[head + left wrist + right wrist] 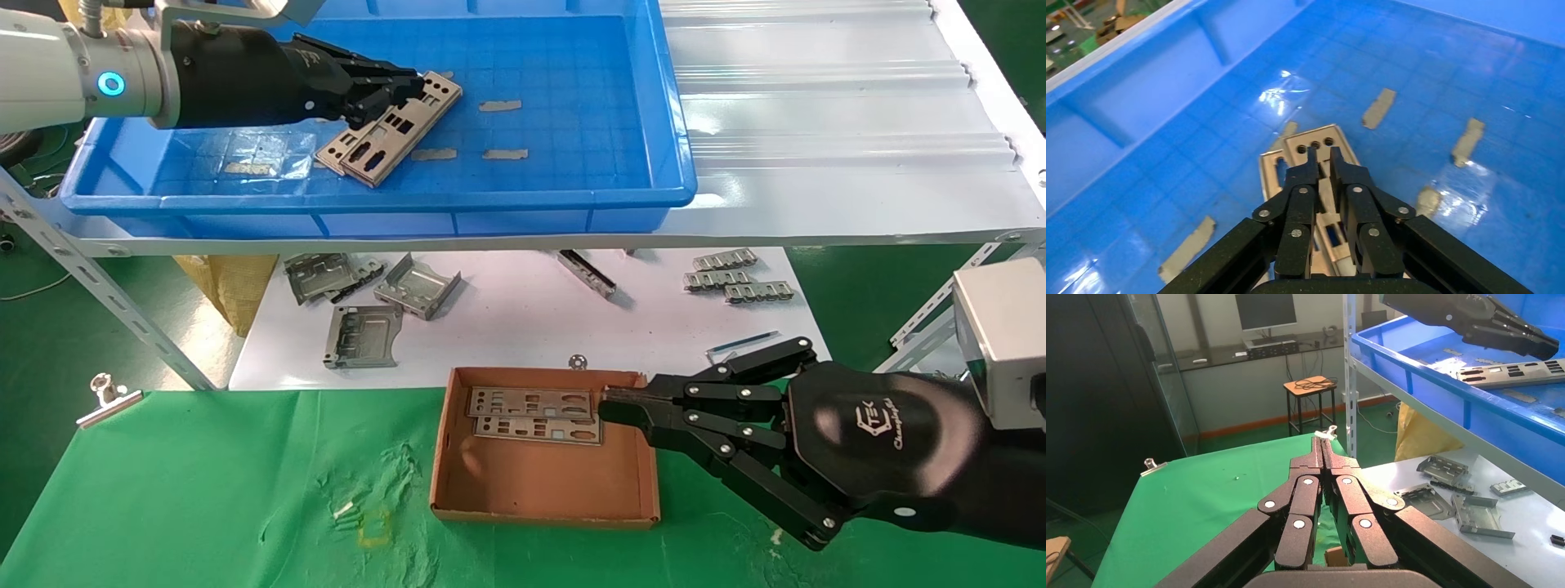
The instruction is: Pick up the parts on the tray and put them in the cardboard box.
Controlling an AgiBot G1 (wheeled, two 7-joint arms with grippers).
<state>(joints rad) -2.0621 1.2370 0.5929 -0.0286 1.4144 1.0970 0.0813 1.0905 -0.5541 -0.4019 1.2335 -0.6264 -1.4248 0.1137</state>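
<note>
The fingers of my left gripper are almost shut over the side of the top part, so I should open them wide and grip the top part across its long edges (422, 140).
Two silver-grey punched parts (391, 129) lie stacked in the blue tray (588, 106) on the upper shelf. My left gripper (415, 83) reaches in from the left. In the left wrist view, my left gripper (1320, 157) is closed to a narrow gap on the top part (1315, 142), near its end with three round holes. Two more parts (531, 412) lie in the cardboard box (539, 490) on the green cloth. My right gripper (603, 406) is shut and empty, with its tips at the box's right wall; in its own wrist view my right gripper (1324, 441) hangs over the cloth.
Bent grey brackets (359, 298) and ribbed strips (735, 278) lie on the white sheet under the shelf. Grey tape bits (500, 106) are stuck to the tray floor. A binder clip (106, 396) sits at the cloth's left. Slanted shelf legs (98, 286) stand at both sides.
</note>
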